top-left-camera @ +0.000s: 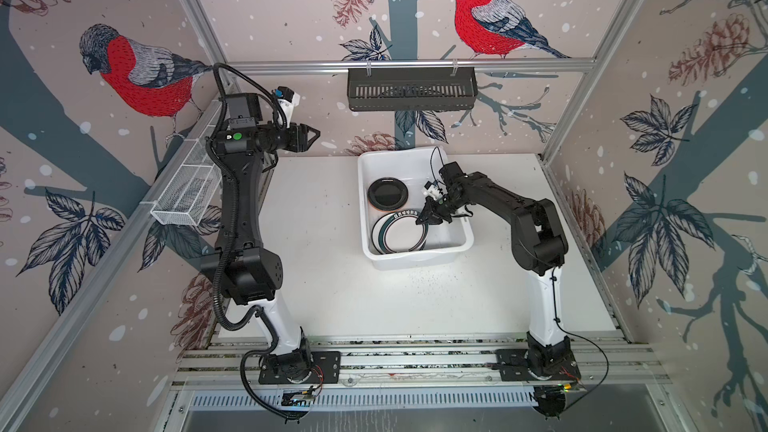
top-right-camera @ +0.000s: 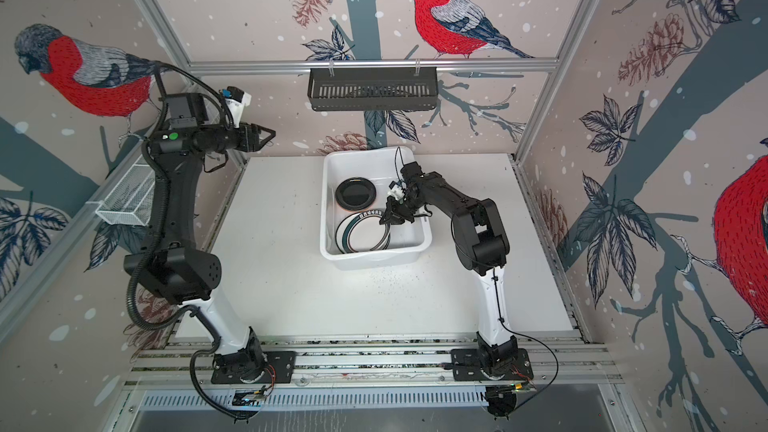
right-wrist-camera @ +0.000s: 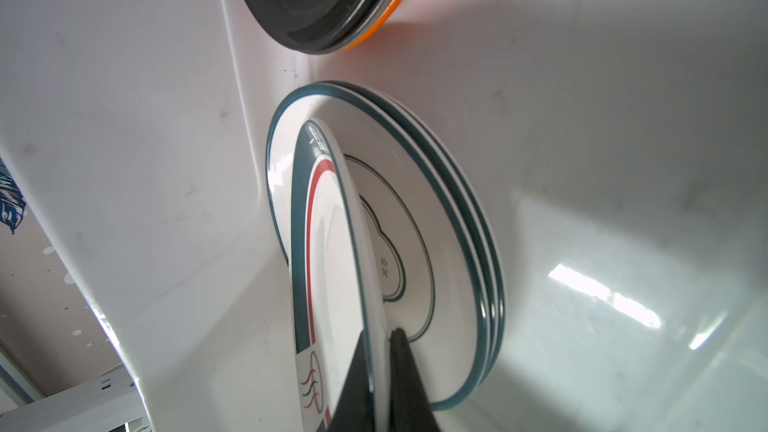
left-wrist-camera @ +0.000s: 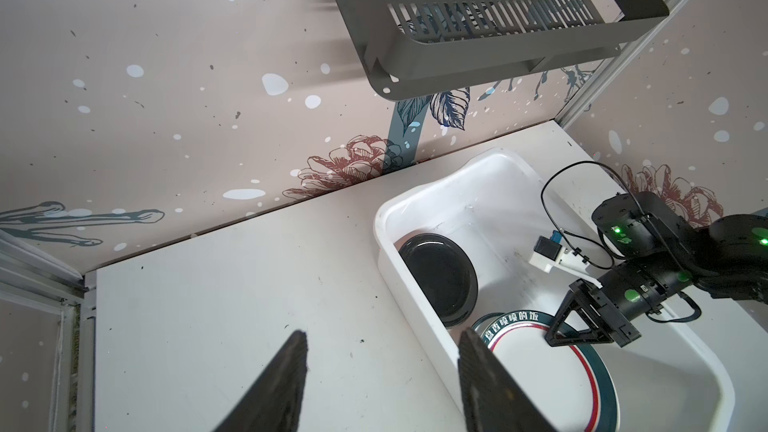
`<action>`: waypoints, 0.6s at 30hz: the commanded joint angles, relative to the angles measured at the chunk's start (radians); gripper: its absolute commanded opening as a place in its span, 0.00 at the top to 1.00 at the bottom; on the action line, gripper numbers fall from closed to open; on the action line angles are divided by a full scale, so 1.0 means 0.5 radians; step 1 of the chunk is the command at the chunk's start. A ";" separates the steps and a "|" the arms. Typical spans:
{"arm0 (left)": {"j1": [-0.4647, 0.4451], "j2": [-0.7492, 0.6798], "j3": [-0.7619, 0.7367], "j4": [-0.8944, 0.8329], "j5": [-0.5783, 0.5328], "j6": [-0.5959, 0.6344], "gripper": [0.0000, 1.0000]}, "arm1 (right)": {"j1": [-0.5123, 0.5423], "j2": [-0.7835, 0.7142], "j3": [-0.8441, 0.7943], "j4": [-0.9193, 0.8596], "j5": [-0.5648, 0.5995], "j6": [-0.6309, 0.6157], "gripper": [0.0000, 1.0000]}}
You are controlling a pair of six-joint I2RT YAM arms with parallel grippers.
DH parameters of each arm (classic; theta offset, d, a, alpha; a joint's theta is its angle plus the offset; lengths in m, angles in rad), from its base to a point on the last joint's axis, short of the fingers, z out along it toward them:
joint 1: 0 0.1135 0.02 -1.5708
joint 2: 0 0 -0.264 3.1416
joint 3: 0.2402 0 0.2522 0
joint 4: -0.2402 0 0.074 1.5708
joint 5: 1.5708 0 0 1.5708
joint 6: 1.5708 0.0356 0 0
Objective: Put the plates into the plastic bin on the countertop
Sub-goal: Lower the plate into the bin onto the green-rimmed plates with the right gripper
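Observation:
The robot's right gripper needs to release the top white plate, now tilted over the stack inside the bin, on the stack of white plates (top-left-camera: 404, 232) (right-wrist-camera: 384, 260) next to the black plate.
The plastic bin (top-left-camera: 361, 209) (top-right-camera: 326, 209) stands at the back of the countertop (top-left-camera: 324, 284). In it a black plate (top-left-camera: 388, 193) (left-wrist-camera: 440, 280) lies on an orange one (right-wrist-camera: 399, 2). Beside them is a stack of white plates (right-wrist-camera: 415, 201) with dark green rims. My right gripper (top-left-camera: 424, 220) (right-wrist-camera: 380, 336) is inside the bin, shut on the rim of the top white plate (right-wrist-camera: 328, 243) (left-wrist-camera: 540, 380), which tilts over the stack. My left gripper (top-left-camera: 316, 135) (left-wrist-camera: 383, 332) hangs open and empty, high at the back left.
A black slotted rack (top-left-camera: 411, 89) hangs on the back rail above the bin. A white wire-mesh basket (top-left-camera: 187, 193) hangs on the left rail beside the left arm. Aluminium rails run along the front edge by both arm bases.

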 commanded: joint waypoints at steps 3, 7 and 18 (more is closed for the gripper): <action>0.006 -0.023 -0.012 0.085 0.045 -0.038 0.41 | -0.019 -0.020 0.002 -0.016 0.005 -0.044 0.95; 0.003 -0.023 -0.011 0.099 0.038 -0.047 0.41 | -0.044 -0.044 0.003 0.040 -0.072 -0.044 0.97; -0.028 -0.033 -0.003 0.098 -0.013 -0.032 0.41 | -0.068 0.008 0.077 0.075 -0.131 -0.050 0.95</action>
